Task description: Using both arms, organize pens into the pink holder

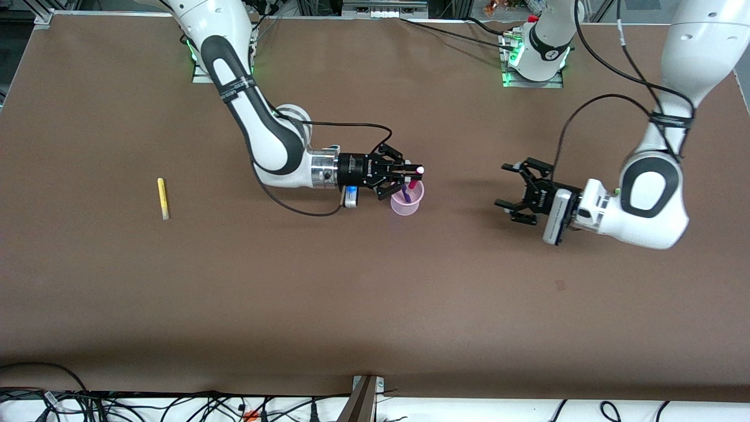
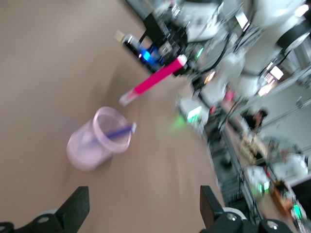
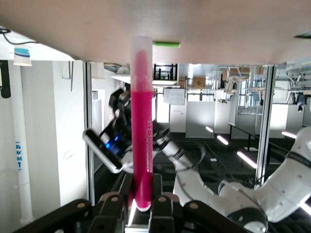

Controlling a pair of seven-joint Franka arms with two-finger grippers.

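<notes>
The robot's right gripper needs to release the magenta pen inside the pink holder (image 1: 405,189), next to the dark purple-blue pen.
The pink holder (image 1: 406,203) stands upright mid-table with the dark purple-blue pen (image 1: 406,193) leaning inside it. My right gripper (image 1: 417,171) is shut on the magenta pen (image 1: 414,179) and holds it tilted over the holder, its lower pale tip just above the rim. My left gripper (image 1: 515,193) is open and empty, apart from the holder toward the left arm's end. The yellow pen (image 1: 163,198) lies toward the right arm's end. The left wrist view shows the holder (image 2: 97,145) and the magenta pen (image 2: 153,81). The green pen (image 3: 166,44) shows only in the right wrist view, lying on the table.
The brown table (image 1: 375,305) is bare nearer the front camera. Both arm bases stand along its edge farthest from that camera. Cables hang off the edge nearest it.
</notes>
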